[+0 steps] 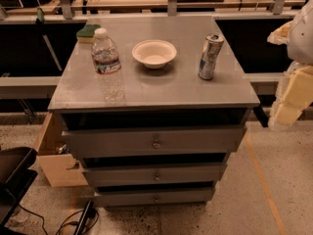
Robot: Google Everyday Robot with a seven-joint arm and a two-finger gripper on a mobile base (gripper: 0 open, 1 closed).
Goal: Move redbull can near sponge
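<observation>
The robot's gripper needs to close around the middle of the redbull can (209,56), between the can's top and its bottom.
The redbull can (210,57), silver and blue, stands upright on the right side of the grey cabinet top (171,87). The sponge (88,32), dark green over yellow, lies at the far left corner of the same top. The can and the sponge are far apart, with a bowl and a bottle between them. My gripper (287,104) is at the right edge of the view, off the cabinet's right side, to the right of the can and lower in the picture. It holds nothing that I can see.
A clear water bottle (107,65) with a white cap stands front left. A white bowl (154,53) sits in the middle. The cabinet has three drawers (155,142), slightly open. A counter with cables runs behind. A cardboard box (56,155) sits on the floor at left.
</observation>
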